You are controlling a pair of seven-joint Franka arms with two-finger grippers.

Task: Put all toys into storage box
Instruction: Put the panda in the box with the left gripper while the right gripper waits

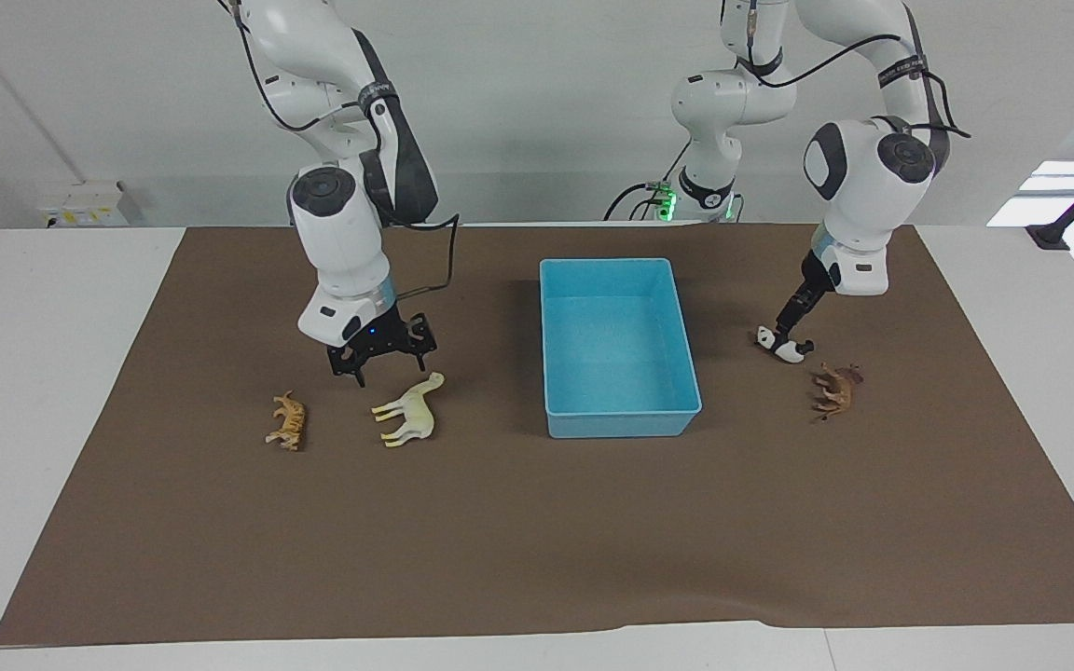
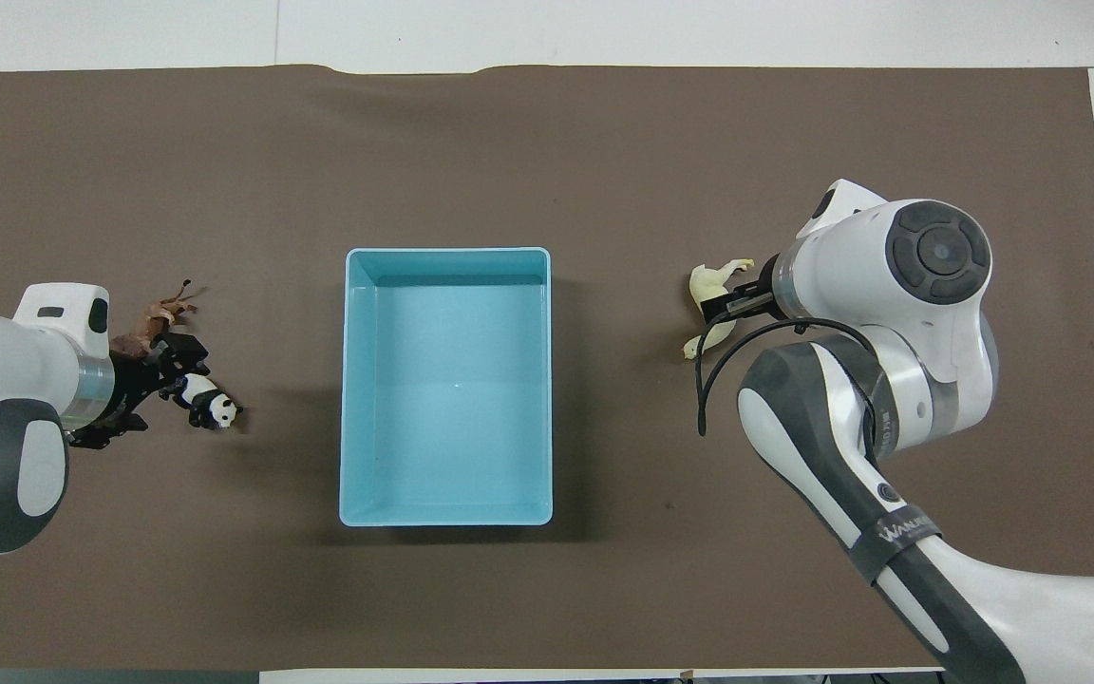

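I need to reach for the cream horse next with my right gripper, and then close it around the middle of the horse's body (image 2: 714,303).
The light blue storage box (image 1: 619,419) (image 2: 349,380) stands mid-mat with nothing in it. My left gripper (image 1: 791,337) (image 2: 188,388) is open above the black-and-white panda (image 1: 784,349) (image 2: 213,409). The brown animal (image 1: 837,388) (image 2: 156,319) lies just beside it. My right gripper (image 1: 388,365) (image 2: 732,304) is open and hangs well above the mat next to the cream horse (image 1: 411,412) (image 2: 710,282), apart from it. The orange tiger (image 1: 287,421) lies beside the horse, toward the right arm's end; my right arm hides it in the overhead view.
A brown mat (image 1: 537,540) (image 2: 547,142) covers the white table (image 1: 34,373). The toys lie in two pairs, one on each side of the box.
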